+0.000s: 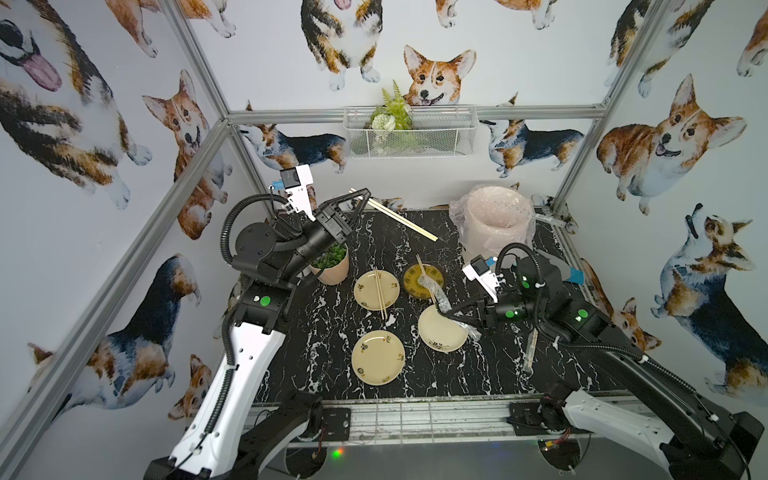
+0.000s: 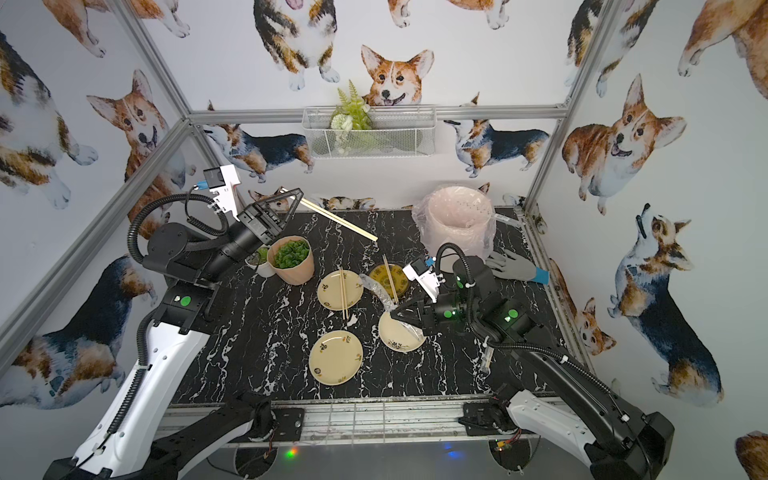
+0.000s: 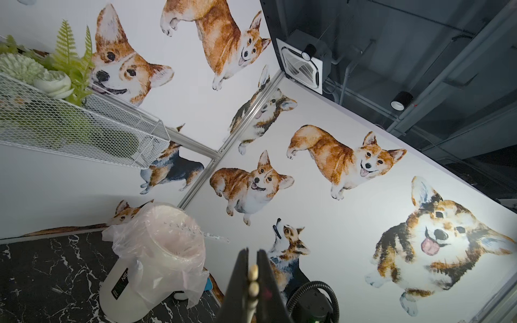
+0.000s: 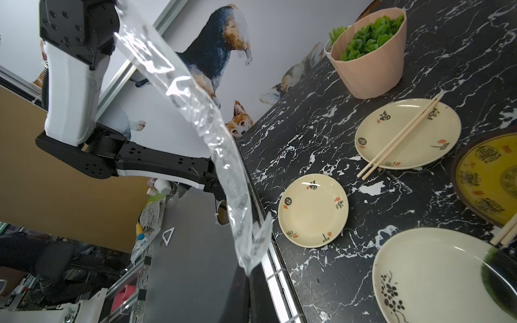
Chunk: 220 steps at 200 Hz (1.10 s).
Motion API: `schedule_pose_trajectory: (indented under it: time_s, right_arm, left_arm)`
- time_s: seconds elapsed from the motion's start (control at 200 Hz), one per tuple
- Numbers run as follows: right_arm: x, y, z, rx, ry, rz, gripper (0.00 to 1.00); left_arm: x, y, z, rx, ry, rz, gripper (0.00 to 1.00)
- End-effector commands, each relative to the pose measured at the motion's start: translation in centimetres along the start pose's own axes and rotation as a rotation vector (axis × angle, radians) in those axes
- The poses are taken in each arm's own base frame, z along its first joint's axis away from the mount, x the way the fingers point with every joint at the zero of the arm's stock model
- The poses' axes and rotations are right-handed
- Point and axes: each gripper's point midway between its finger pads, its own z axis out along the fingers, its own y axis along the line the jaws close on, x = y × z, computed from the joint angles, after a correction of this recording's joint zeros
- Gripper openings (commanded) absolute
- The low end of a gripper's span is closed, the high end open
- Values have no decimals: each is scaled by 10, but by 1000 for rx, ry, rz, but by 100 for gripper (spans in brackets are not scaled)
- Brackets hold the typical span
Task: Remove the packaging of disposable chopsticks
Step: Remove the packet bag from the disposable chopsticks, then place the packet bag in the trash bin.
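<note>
Next, my right gripper lets go of the empty clear packaging sleeve over the white bin with the clear liner (image 1: 499, 213).
My left gripper (image 1: 360, 195) is raised at the back left, shut on one end of a bare pair of disposable chopsticks (image 1: 401, 219) that slant down toward the bin. The left wrist view shows the two stick ends (image 3: 253, 275) pinched between the jaws of that gripper (image 3: 253, 268). My right gripper (image 1: 447, 311) hovers over the plates, shut on an empty clear packaging sleeve (image 1: 432, 291). In the right wrist view the sleeve (image 4: 195, 112) trails away from the right gripper (image 4: 247, 275). Two more bare pairs lie on a cream plate (image 1: 379, 293) and a dark yellow plate (image 1: 423, 268).
Two more cream plates (image 1: 378, 357) (image 1: 436, 334) lie near the front. A white bin with a clear liner (image 1: 496, 220) stands at the back right. A plant pot (image 1: 332, 266) is beside my left arm. A wrapped pair (image 1: 530, 349) lies under my right arm and a grey glove (image 2: 511, 268) behind it.
</note>
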Motion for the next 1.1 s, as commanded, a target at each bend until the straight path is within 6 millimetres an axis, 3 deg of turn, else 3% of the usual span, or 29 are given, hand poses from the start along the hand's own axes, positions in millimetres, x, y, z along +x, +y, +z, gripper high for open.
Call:
schedule_pose_trajectory:
  time_s: [0.0,0.105,0.225,0.37,0.451,0.551,0.676,0.776,0.941,1.031,1.096]
  right_arm:
    - [-12,-7,-8,93,-42,-24,0]
    - [-38,-32,-29,341,-123,-65,0]
    - [-84,-73,-69,658,-195,-83,0]
    - [-136,-154,-126,937,-228,71,0]
    - [-151,-196,-150,1072,-198,107,0]
    - [-156,-244,-170,1216,-126,150,0]
    - [-158,-284,-177,1288,-65,171,0]
    - [-161,-305,-177,1317,-23,172,0]
    - [-148,-338,-167,1321,82,222,0]
    - [-145,-343,-164,1311,124,253,0]
    - [-149,-337,-165,1305,128,273,11]
  left_arm:
    - [-12,-11,-3,28,-47,38,0]
    - [-9,-4,-12,-37,-44,92,0]
    - [-1,6,-24,-101,-40,123,0]
    - [11,15,-34,-148,-16,132,0]
    - [16,18,-39,-170,-4,145,0]
    - [22,22,-43,-189,11,147,0]
    - [27,26,-44,-198,23,139,0]
    - [29,28,-44,-197,34,135,0]
    - [34,32,-44,-198,43,120,0]
    - [35,34,-44,-200,45,110,0]
    - [35,34,-43,-201,46,108,0]
